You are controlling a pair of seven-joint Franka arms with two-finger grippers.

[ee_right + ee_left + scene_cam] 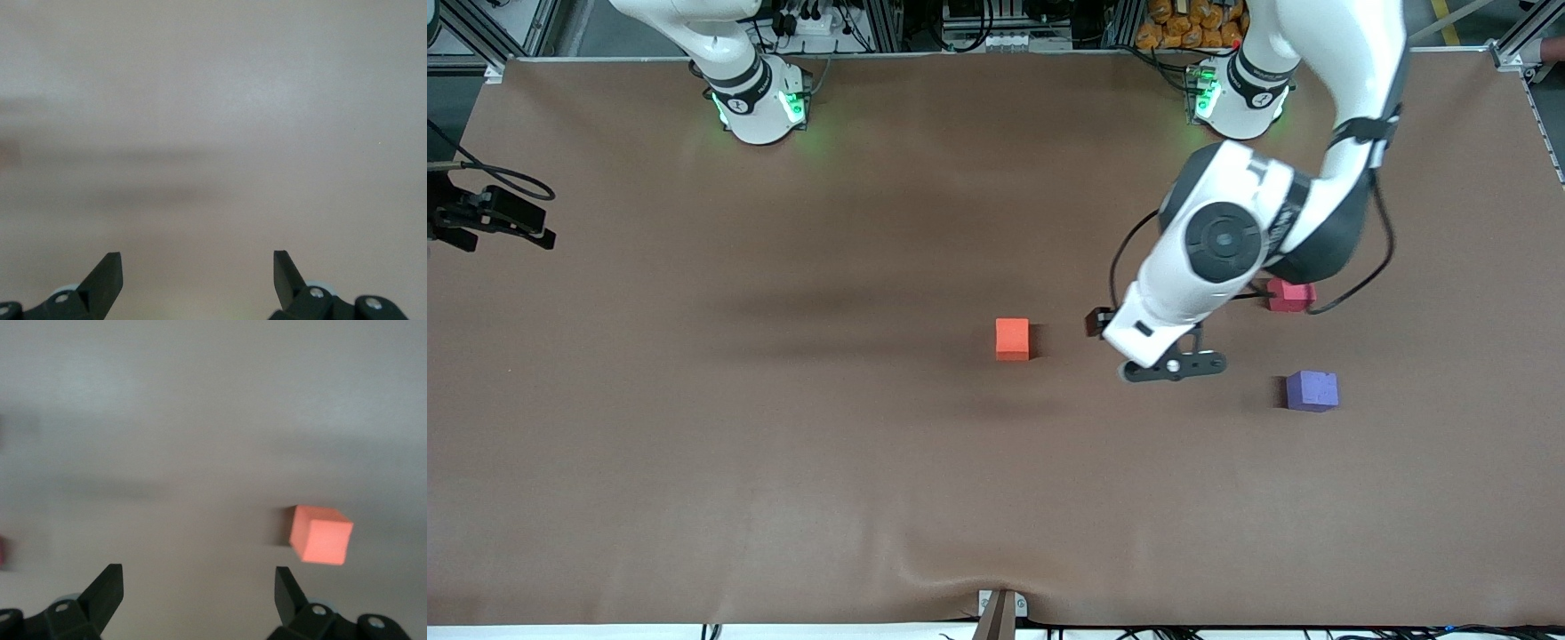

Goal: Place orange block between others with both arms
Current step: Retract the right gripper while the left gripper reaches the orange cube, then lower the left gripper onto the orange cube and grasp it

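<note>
The orange block belongs between the pink-red and purple-blue cubes, so my left gripper will go to it next and close on its opposite sides [1011, 340] [321, 535].
The orange block [1012, 339] [321, 533] lies alone near the middle of the table. The others lie toward the left arm's end: a pink-red cube [1291, 296], partly covered by the left arm, and a purple-blue cube [1312, 390] nearer the front camera. My left gripper [1170, 365] [198, 570] hangs open and empty over bare table between the orange block and those two cubes. In the left wrist view the orange block sits just off one fingertip [287, 583]. My right gripper [197, 257] is open over bare table, holding nothing.
The brown table cover [783, 444] spreads wide around the cubes. My right gripper, black with cables [489, 218], juts in at the right arm's end of the table. Both bases [760, 102] [1236, 98] glow green at the table's edge farthest from the front camera.
</note>
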